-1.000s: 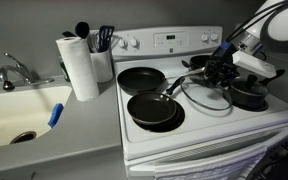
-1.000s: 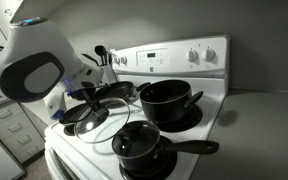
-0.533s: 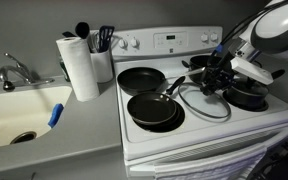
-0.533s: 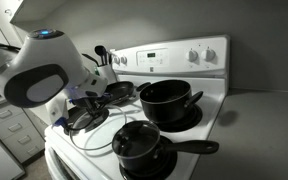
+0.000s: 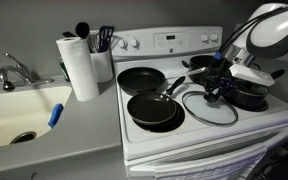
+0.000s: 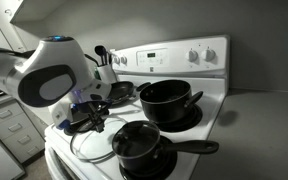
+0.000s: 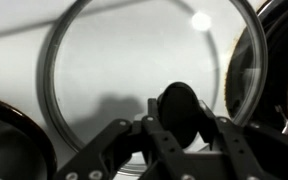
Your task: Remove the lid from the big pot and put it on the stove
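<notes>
My gripper needs to release the clear glass lid on the white stove [image 5: 204, 104] [image 7: 158, 72] between the front frying pan and the saucepan. The lid is now low over the stove's front middle.
The clear glass lid [image 5: 207, 110] lies low over the front middle of the white stove [image 5: 174, 41], between the frying pans and the saucepan. It also shows in an exterior view [image 6: 92, 142] and fills the wrist view [image 7: 114, 70]. My gripper [image 5: 217, 92] [image 6: 88, 112] [image 7: 181, 118] is shut on the lid's dark centre knob. The big pot [image 6: 167, 100] stands uncovered on a back burner, apart from the gripper. In an exterior view only its edge [image 5: 196, 62] shows behind my arm.
Two black frying pans [image 5: 141, 78] [image 5: 152, 110] sit on the burners beside the lid. A long-handled saucepan [image 6: 139, 146] [image 5: 249, 97] stands at the front. A paper towel roll [image 5: 81, 67], a utensil holder [image 5: 102, 62] and a sink [image 5: 19, 112] are on the counter.
My gripper has lowered the lid from a tilted, raised hold down towards the stove top and shifted it a little towards the front.
</notes>
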